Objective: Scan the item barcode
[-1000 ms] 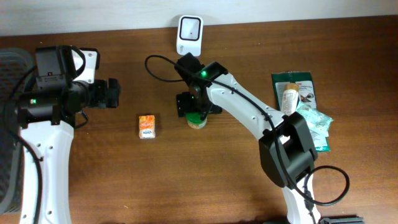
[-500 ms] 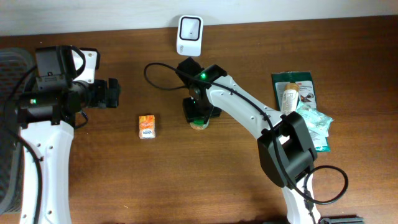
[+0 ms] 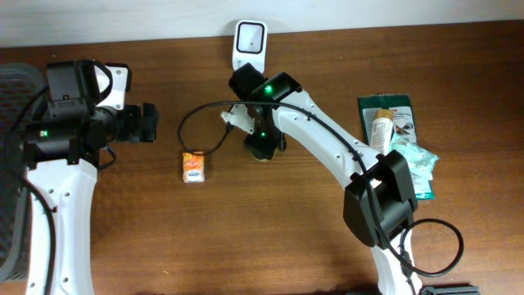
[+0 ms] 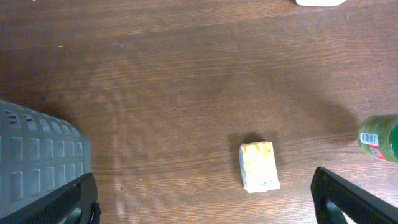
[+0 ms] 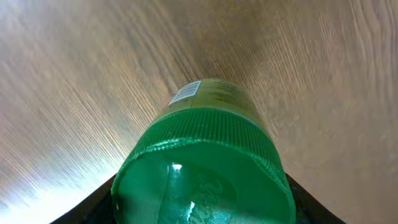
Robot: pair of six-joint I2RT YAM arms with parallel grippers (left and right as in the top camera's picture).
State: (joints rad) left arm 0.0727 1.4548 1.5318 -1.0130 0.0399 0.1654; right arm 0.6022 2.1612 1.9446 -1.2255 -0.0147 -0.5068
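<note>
The barcode on the item faces the orange carton instead of the scanner, so the robot's right gripper needs to open, turn and grab the green lid (image 5: 205,134) at a different angle.
A jar with a green ribbed lid (image 5: 202,168) and a green label fills the right wrist view, with a barcode strip (image 5: 185,93) on its side. My right gripper (image 5: 202,208) is shut on the lid, a dark finger pressed on each side. From overhead the right gripper (image 3: 263,146) hides nearly all of the jar, just below the white scanner (image 3: 250,43) at the back edge. In the left wrist view the jar (image 4: 379,137) shows at the right edge. My left gripper (image 4: 205,205) hangs open over bare wood at the left, holding nothing.
A small orange carton (image 3: 193,165) lies left of the jar, also seen as the carton (image 4: 259,165) in the left wrist view. A grey basket (image 3: 12,82) stands at the far left. Packets and a tube (image 3: 399,139) are piled at the right.
The right gripper has closed onto the jar's lid and its wrist has turned, shifting slightly toward the scanner; its cable has swung out to the left. The left arm has not moved.
</note>
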